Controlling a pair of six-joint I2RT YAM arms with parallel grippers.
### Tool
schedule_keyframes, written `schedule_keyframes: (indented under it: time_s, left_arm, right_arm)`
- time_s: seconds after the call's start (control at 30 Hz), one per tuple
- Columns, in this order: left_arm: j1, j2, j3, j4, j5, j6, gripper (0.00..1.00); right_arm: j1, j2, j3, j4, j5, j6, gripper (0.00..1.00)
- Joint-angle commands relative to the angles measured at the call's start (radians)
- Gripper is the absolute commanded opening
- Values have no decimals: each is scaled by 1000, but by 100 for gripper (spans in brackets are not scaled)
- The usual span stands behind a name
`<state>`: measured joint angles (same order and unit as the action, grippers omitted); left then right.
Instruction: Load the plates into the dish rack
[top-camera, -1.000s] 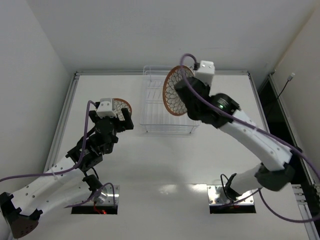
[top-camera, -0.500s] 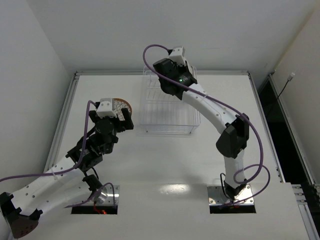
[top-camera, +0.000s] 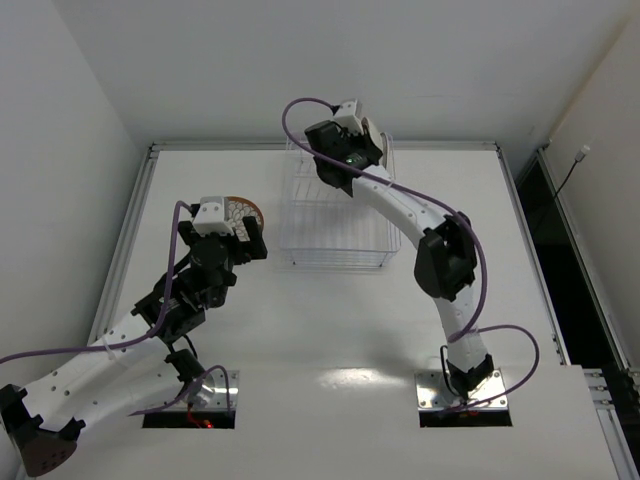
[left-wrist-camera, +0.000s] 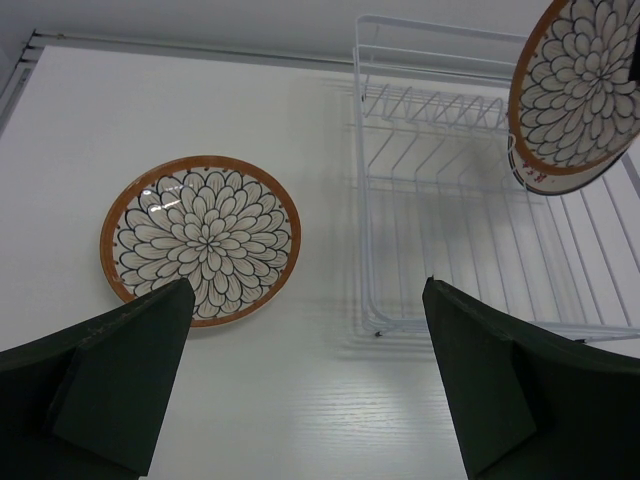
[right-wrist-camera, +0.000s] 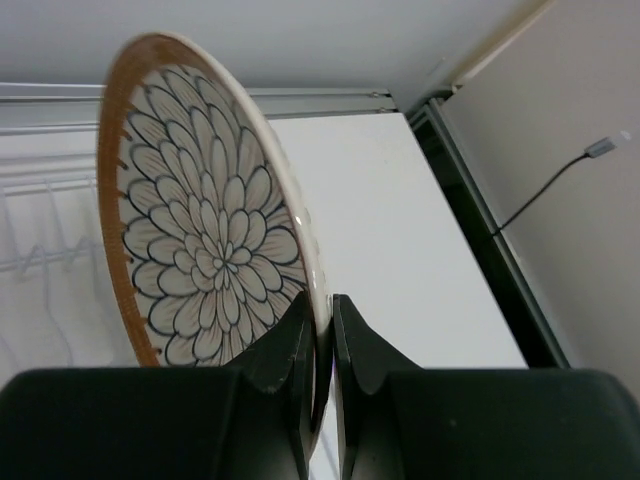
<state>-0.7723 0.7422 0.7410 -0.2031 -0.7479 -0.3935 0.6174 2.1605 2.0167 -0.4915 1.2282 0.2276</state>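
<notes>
Next, I set the petal-patterned plate upright in the back wires of the dish rack (top-camera: 352, 158), near mid-width, using my right gripper.
One plate (left-wrist-camera: 200, 240), white with a petal pattern and a brown-orange rim, lies flat on the table left of the dish rack (left-wrist-camera: 470, 210). In the top view this plate (top-camera: 250, 211) peeks out behind my left gripper. My left gripper (left-wrist-camera: 310, 385) hovers above the table in front of that plate and the rack's near left corner, open and holding nothing. A second plate (right-wrist-camera: 200, 240) stands on edge, with my right gripper (right-wrist-camera: 320, 335) shut on its lower rim. The left wrist view shows this plate (left-wrist-camera: 580, 90) hanging over the rack's far right part.
The white wire rack (top-camera: 335, 215) stands at the back middle of the table, its slotted dividers already holding a third plate. Walls close the table at the back and left. A dark gap with a cable (right-wrist-camera: 560, 180) runs along the right edge.
My right arm has swung the plate from the rack's front right up to its far end, stretching out long. The left arm and the flat plate have not moved.
</notes>
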Motion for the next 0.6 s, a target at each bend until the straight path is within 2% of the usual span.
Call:
schedule_keyframes:
  time_s: [0.0, 0.2, 0.4, 0.57]
  left_arm:
    - [7, -15, 18, 14, -7, -4, 99]
    - [7, -15, 18, 14, -7, -4, 99]
    - [7, -6, 18, 14, -7, -4, 99]
    - [7, -6, 18, 14, -7, -4, 99]
  right_arm:
    - [-10, 11, 51, 119, 71, -7, 0]
    - [-10, 73, 51, 119, 71, 3, 0]
    - [10, 137, 88, 96, 27, 3, 8]
    - [48, 157, 39, 105, 46, 3, 9]
